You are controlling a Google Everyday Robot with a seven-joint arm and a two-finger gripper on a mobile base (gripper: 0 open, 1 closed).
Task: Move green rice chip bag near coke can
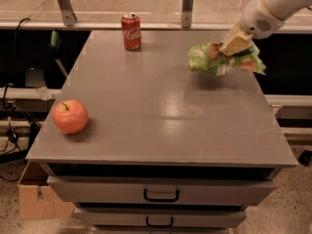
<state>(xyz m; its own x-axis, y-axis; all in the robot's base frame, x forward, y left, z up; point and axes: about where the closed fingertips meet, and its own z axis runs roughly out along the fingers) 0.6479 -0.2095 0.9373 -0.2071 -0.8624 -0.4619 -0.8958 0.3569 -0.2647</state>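
Observation:
The robot's gripper should release the green rice chip bag on the grey tabletop (167, 46) beside the coke can, near the back edge.
The green rice chip bag (214, 60) hangs crumpled in the air above the right rear part of the grey tabletop (161, 111), its shadow below it. My gripper (233, 47) comes down from the upper right on a white arm and is shut on the top of the bag. The coke can (131, 31), red with white script, stands upright at the back of the table, left of centre, well to the left of the bag.
A red apple (70, 116) sits near the table's front left corner. Drawers with dark handles (161, 195) are below the top. A cardboard box (36, 199) is on the floor at the left. A rail with metal posts runs behind the table.

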